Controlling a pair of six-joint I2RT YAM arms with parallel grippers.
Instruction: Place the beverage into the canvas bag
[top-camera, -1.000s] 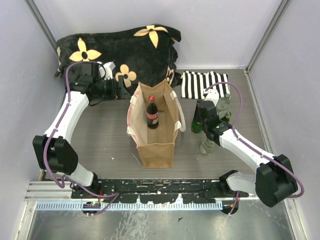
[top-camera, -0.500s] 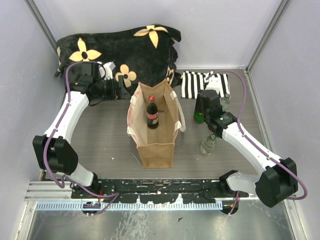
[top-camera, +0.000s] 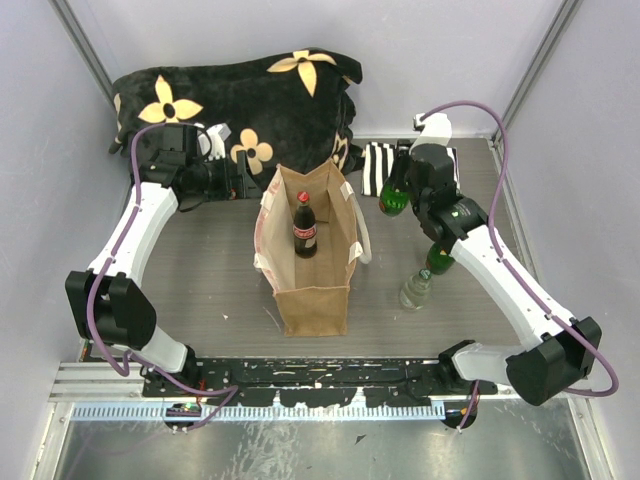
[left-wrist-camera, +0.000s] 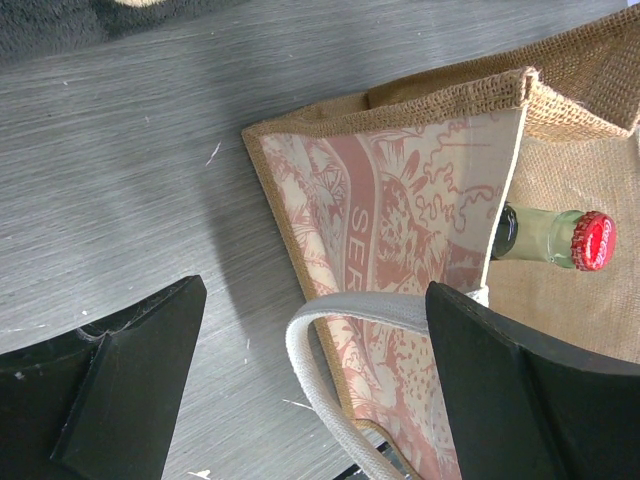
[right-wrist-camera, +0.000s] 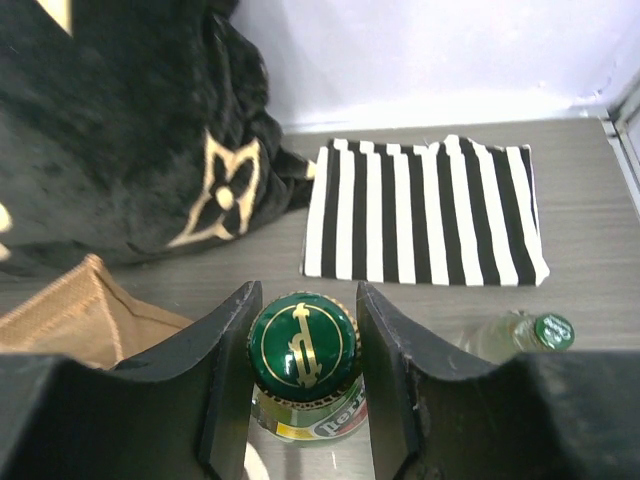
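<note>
My right gripper is to set the green bottle down between the cola bottle and the canvas bag's side (top-camera: 323, 264) facing the clear bottle.
The canvas bag (top-camera: 312, 262) stands open at mid-table with a red-capped cola bottle (top-camera: 304, 226) upright inside. My right gripper (top-camera: 400, 186) is shut on the neck of a green bottle (top-camera: 392, 199) and holds it raised to the right of the bag's back corner. In the right wrist view the fingers clamp just under its green-and-gold cap (right-wrist-camera: 303, 345). My left gripper (top-camera: 240, 181) is open beside the bag's left side. In the left wrist view its fingers (left-wrist-camera: 520, 390) straddle the cream handle (left-wrist-camera: 335, 315) and the pink patterned side (left-wrist-camera: 400, 200) without touching them.
A black flowered blanket (top-camera: 240, 95) lies at the back left and a black-and-white striped cloth (top-camera: 385, 168) at the back right. Three more bottles stand right of the bag: two clear ones (top-camera: 415, 290) and a green one (top-camera: 440, 258). Grey walls close both sides.
My right gripper has lifted the green bottle out of the bottle cluster and carried it up and toward the back. The left arm has not moved.
</note>
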